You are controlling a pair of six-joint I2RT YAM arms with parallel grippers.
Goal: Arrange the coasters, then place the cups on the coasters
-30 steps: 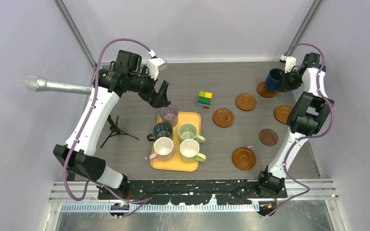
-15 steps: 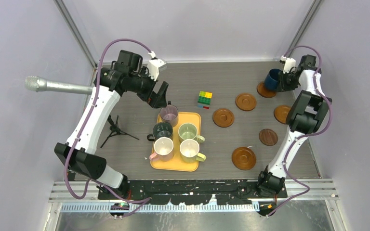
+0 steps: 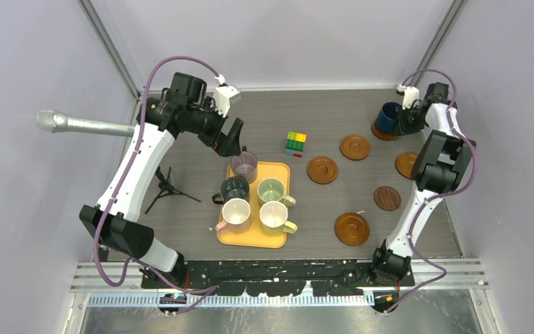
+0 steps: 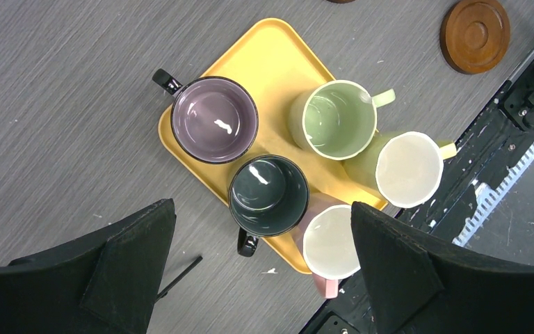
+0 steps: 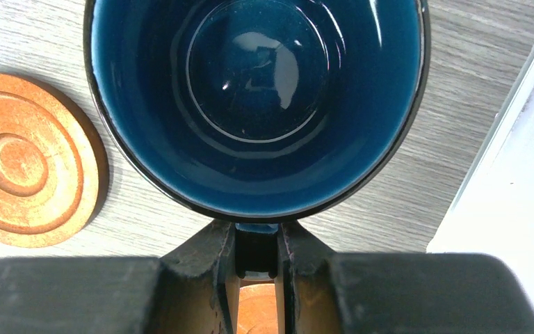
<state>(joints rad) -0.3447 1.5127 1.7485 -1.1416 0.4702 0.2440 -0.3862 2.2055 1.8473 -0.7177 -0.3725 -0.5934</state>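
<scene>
My right gripper is going to set the navy blue cup down on the brown coaster [image 3: 386, 128] that is closest to the back wall.
My right gripper [image 3: 405, 115] is shut on the handle of the navy blue cup [image 3: 389, 116] at the far right. The cup hangs over a coaster [image 3: 378, 131]; I cannot tell if they touch. The right wrist view looks straight down into the navy cup [image 5: 257, 104], whose handle sits between the fingers [image 5: 219, 254]. Other coasters [image 3: 355, 147] [image 3: 322, 170] [image 3: 407, 165] [image 3: 352, 229] and a darker one [image 3: 387, 198] lie on the table. My left gripper [image 3: 231, 142] stands open above the mauve cup [image 3: 244, 165]. Dark green [image 4: 268, 195], light green [image 4: 334, 118], pink-cream [image 4: 330, 240] and pale yellow [image 4: 407, 170] cups share the tray.
The yellow tray [image 3: 280, 240] lies left of centre. A multicoloured cube [image 3: 295, 144] stands to the left of the coasters. A microphone [image 3: 76, 124] and a small black tripod [image 3: 167, 186] are at the left. The table's right edge and wall [image 5: 514, 174] run close beside the navy cup.
The right wrist has shifted slightly, carrying the navy cup a little to the left over the coaster. The left arm has hardly moved.
</scene>
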